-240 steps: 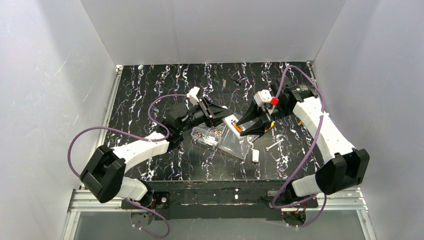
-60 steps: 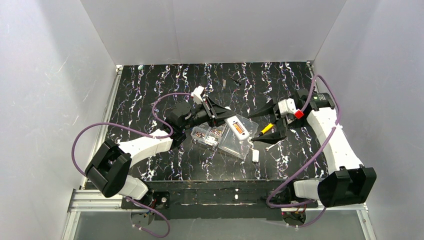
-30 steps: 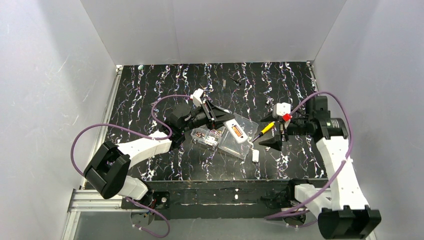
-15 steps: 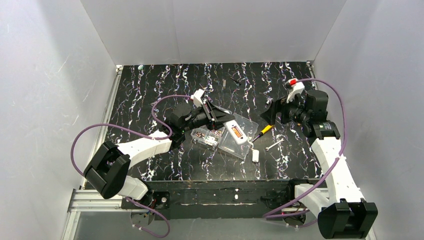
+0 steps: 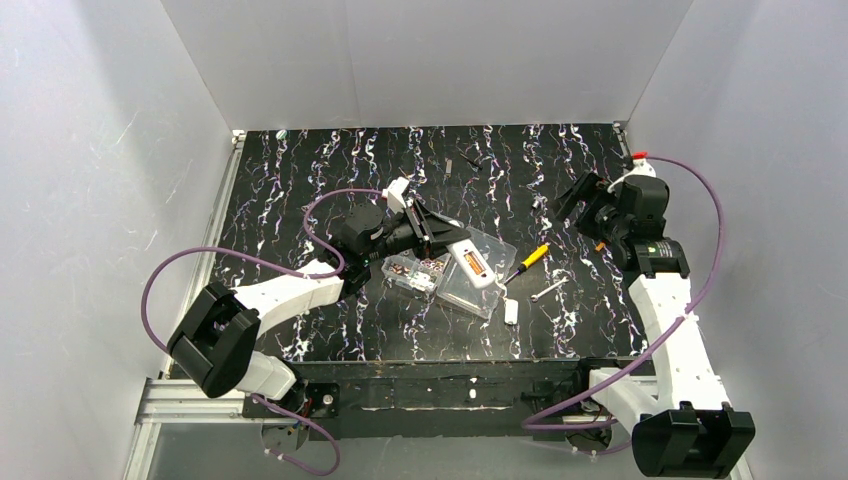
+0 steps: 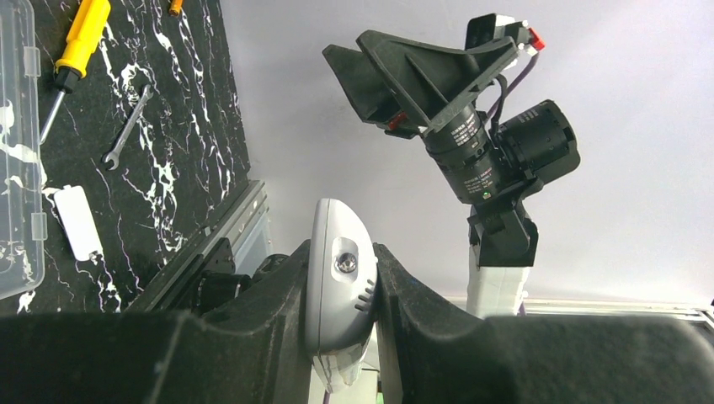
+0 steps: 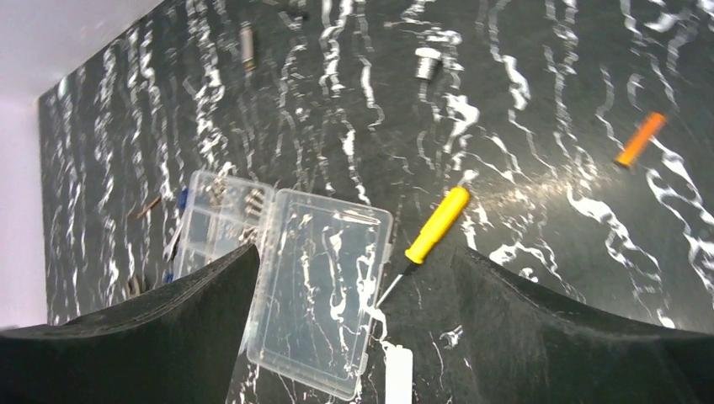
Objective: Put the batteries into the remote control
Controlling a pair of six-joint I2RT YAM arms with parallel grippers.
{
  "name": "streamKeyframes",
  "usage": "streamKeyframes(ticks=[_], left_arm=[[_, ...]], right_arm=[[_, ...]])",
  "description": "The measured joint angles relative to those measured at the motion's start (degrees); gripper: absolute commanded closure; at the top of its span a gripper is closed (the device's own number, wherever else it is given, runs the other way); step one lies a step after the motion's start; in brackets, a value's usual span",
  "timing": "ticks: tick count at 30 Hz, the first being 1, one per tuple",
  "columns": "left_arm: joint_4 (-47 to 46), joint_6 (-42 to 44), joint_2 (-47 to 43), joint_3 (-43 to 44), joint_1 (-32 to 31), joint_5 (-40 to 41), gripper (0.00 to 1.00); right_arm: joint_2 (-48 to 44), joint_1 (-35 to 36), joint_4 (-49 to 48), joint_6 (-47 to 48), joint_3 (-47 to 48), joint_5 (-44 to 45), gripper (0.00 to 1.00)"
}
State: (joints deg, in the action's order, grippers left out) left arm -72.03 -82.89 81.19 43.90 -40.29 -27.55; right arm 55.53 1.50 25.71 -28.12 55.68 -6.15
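Next, my right gripper goes down to the loose orange battery on the table and closes across the battery's middle point(image 5: 600, 246) point(image 7: 640, 140).
My left gripper point(image 5: 455, 245) is shut on the white remote control point(image 5: 470, 262) and holds it above the clear screw box. One orange battery point(image 5: 476, 266) lies in its rear recess. In the left wrist view the remote point(image 6: 337, 311) is clamped edge-on between my fingers point(image 6: 269, 311). My right gripper point(image 5: 578, 198) is open and empty, raised at the right rear, well apart from the remote. A second orange battery point(image 7: 640, 139) lies loose on the table; it also shows by the right arm in the top view point(image 5: 599, 243).
A clear screw box point(image 5: 440, 278) lies open mid-table, also in the right wrist view point(image 7: 295, 278). A yellow-handled screwdriver point(image 5: 530, 260), a small wrench point(image 5: 548, 291) and a white cover piece point(image 5: 510, 312) lie to its right. A bolt point(image 7: 427, 61) lies farther back.
My right gripper has pulled away from the remote, swung to the right rear and risen, staying open. My left gripper keeps holding the remote almost still.
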Motion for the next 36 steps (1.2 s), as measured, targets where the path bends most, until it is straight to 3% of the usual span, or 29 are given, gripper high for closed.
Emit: streamKeyframes(ticks=[3,7,12,19,26,36], left_arm=[[0.4,0.0,0.0,0.0,0.1,0.0,1.00],[0.6,0.3,0.0,0.0,0.1,0.0,1.00],[0.9,0.5,0.0,0.0,0.1,-0.1,1.00],[0.9,0.8,0.0,0.0,0.5,-0.5,1.00],[1.3,1.0,-0.5,0.0,1.2,-0.9,1.00],[1.7,1.1,-2.4,-0.3,2.3,-1.7,1.00]], right_arm=[[0.0,-2.0,2.4,-2.6,-0.3,4.2,0.12],[1.9,-9.8,6.2,-6.5,-0.3,6.5,0.11],[10.2,-17.4,8.5,-9.9,-0.4,6.3,0.11],[21.5,-18.2,8.8,-12.2,0.2,7.9,0.11],[30.8,-19.2,8.8,-12.2,3.7,10.6,0.32],[37.3,-19.5,7.1,-11.9,7.3,12.5,0.34]])
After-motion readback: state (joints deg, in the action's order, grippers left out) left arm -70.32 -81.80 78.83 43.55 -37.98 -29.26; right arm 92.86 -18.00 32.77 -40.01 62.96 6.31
